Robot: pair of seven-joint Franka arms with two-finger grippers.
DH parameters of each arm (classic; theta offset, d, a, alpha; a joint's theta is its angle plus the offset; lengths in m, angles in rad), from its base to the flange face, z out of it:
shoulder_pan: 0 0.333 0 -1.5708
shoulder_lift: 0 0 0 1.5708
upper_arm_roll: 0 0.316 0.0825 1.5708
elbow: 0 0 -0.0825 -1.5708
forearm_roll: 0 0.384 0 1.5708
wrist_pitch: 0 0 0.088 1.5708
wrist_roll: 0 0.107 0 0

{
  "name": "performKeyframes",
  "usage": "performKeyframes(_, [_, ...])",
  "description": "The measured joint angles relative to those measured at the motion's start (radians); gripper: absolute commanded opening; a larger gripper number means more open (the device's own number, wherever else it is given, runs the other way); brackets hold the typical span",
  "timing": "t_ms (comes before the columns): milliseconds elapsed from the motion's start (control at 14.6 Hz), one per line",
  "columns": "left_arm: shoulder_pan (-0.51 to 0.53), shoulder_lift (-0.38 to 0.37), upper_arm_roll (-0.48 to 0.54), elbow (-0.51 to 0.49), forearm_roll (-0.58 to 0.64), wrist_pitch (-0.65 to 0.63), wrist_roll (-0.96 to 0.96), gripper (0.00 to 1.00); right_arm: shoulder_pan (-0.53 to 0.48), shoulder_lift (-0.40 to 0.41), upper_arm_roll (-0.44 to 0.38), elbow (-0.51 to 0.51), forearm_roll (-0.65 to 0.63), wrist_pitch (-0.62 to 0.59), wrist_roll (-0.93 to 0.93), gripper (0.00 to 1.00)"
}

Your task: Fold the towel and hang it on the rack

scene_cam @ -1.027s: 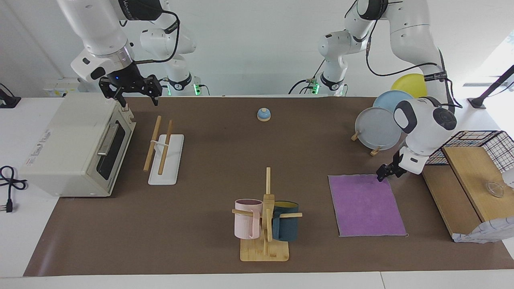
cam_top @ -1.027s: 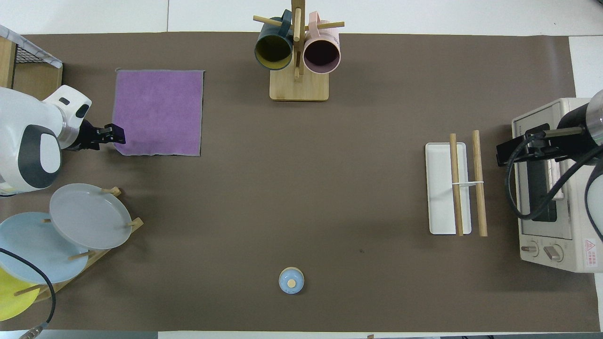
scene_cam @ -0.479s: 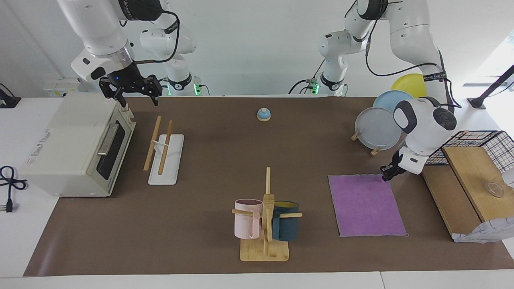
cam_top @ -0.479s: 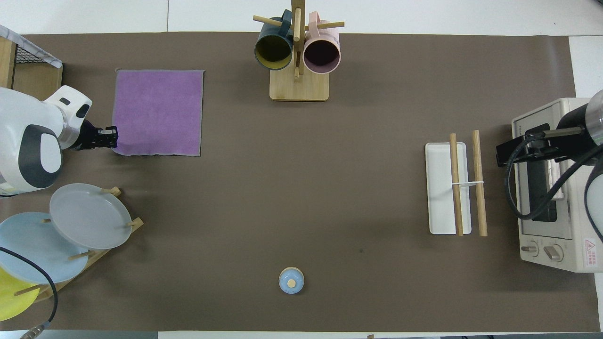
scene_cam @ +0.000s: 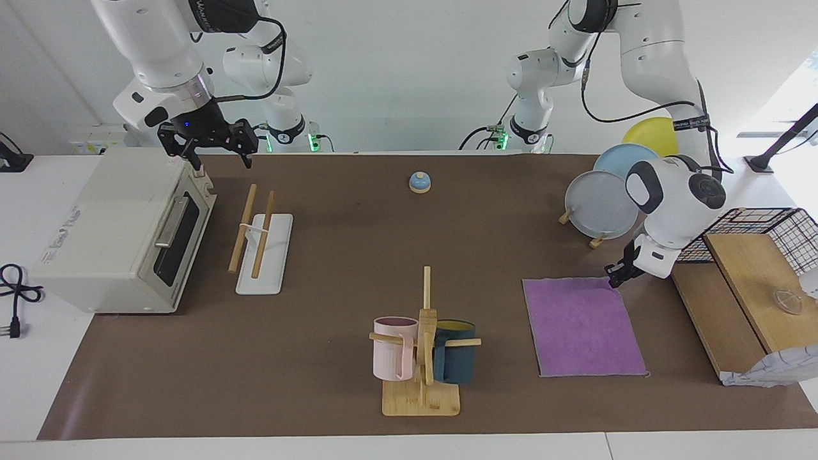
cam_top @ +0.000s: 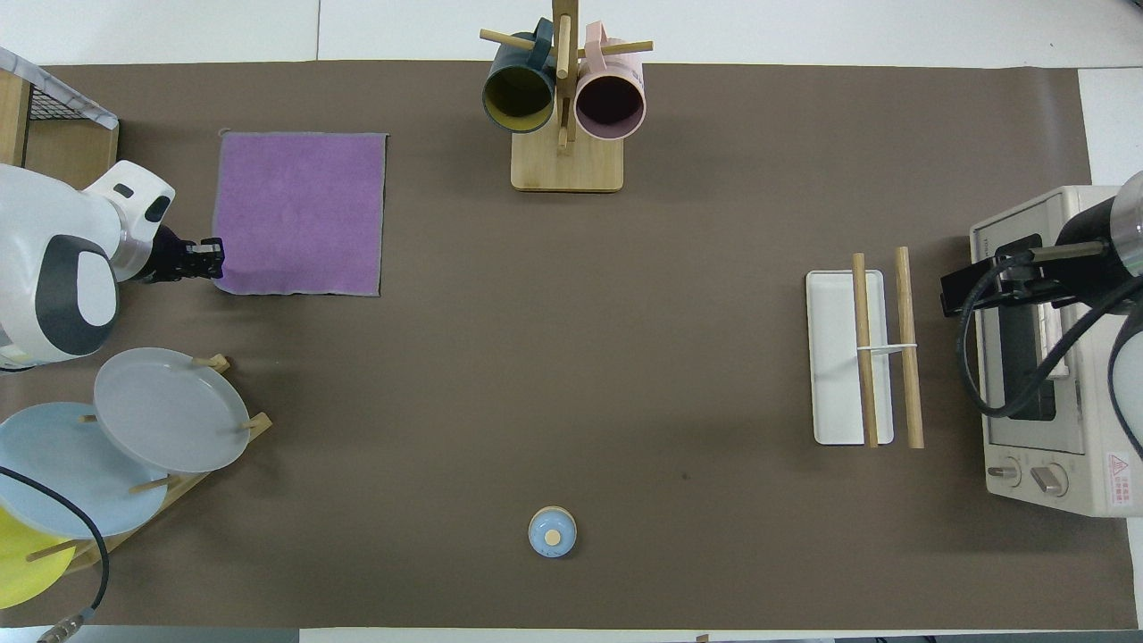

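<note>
My left gripper is holding the purple towel's edge, and I will let go of it folded over onto the towel's corner [cam_top: 375, 291] nearest the blue bell.
The purple towel [scene_cam: 583, 326] lies flat on the brown mat toward the left arm's end of the table; it also shows in the overhead view [cam_top: 299, 212]. My left gripper [scene_cam: 616, 276] is low at the towel's corner nearest the robots, at its edge in the overhead view [cam_top: 211, 259]. The rack [scene_cam: 261, 237], two wooden rods on a white base, stands beside the toaster oven; it also shows in the overhead view [cam_top: 864, 359]. My right gripper [scene_cam: 209, 150] hangs open and empty over the oven's corner, above the rack's near end.
A toaster oven [scene_cam: 121, 230] stands at the right arm's end. A mug tree [scene_cam: 423, 348] with pink and blue mugs stands at the table's front edge. A plate stand [scene_cam: 601, 203], a wooden board with a wire basket [scene_cam: 754, 268] and a small blue bell [scene_cam: 420, 183] are also here.
My left gripper has closed its fingers at the towel's corner. The towel has stayed flat. The right arm has not moved.
</note>
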Motion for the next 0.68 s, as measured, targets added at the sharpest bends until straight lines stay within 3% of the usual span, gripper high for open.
performKeyframes(274, [-0.045, -0.039, -0.008, 0.02, 0.0, 0.0, 0.002, 0.0, 0.0, 0.0, 0.0, 0.0, 0.0, 0.0, 0.0, 1.0])
performKeyframes(685, [-0.236, -0.123, -0.012, -0.005, 0.0, -0.025, -0.016, 0.0, 0.0, 0.0, 0.0, -0.001, 0.0, 0.0, 0.0, 1.0])
